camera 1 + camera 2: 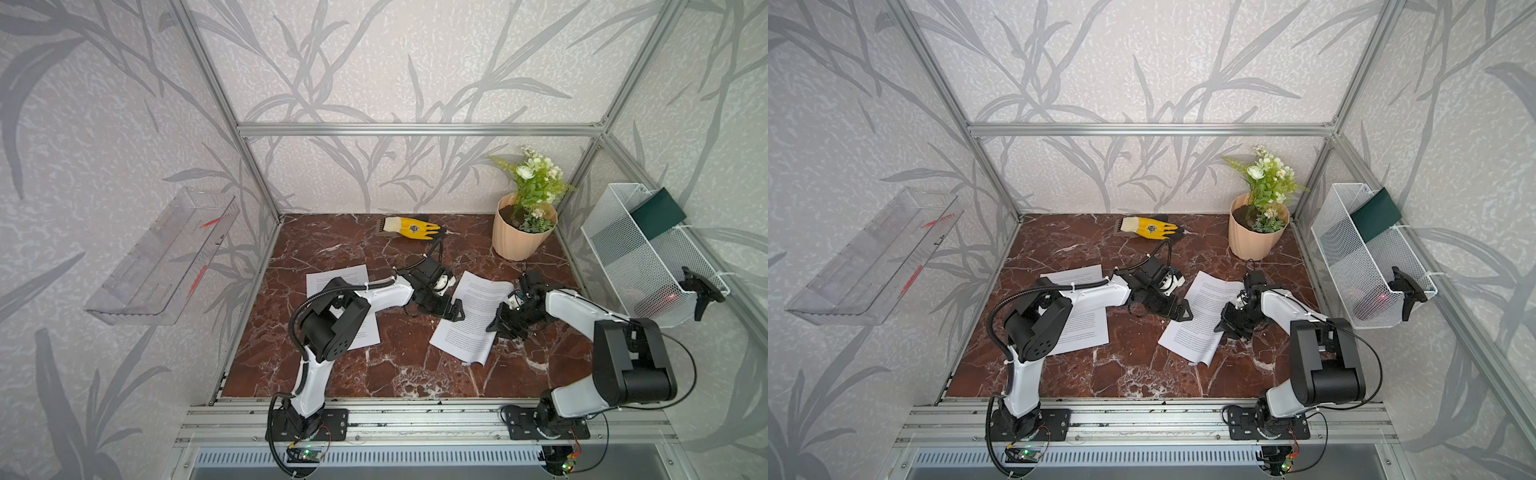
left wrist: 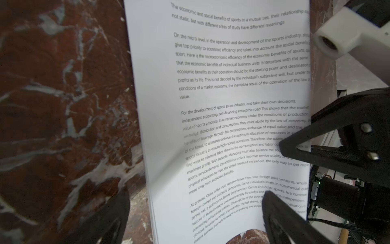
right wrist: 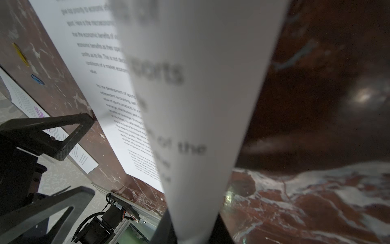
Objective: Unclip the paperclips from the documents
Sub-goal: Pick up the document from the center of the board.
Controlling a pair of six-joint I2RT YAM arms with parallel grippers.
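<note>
Next, my left gripper closes on the middle of the unmarked document's long side edge (image 1: 451,301) (image 2: 140,122), across from the document's edge that my right gripper holds.
Two white documents lie on the red marble table (image 1: 374,365). The unmarked document (image 1: 467,320) lies right of centre; its right edge is lifted and pinched in my right gripper (image 3: 193,238), which is shut on the paper. My left gripper (image 2: 190,221) is open and straddles that document's opposite edge, with one finger (image 2: 280,219) over the text. The highlighted document (image 1: 334,280) lies partly under my left arm. In the right wrist view, a small yellow paperclip (image 3: 20,53) and a blue paperclip (image 3: 38,79) seem to lie loose on the marble, blurred.
A yellow glove (image 1: 411,227) lies at the back. A peach flower pot (image 1: 521,237) stands in the back right corner. A white mesh basket (image 1: 648,266) hangs on the right wall and a clear tray (image 1: 166,257) on the left wall.
</note>
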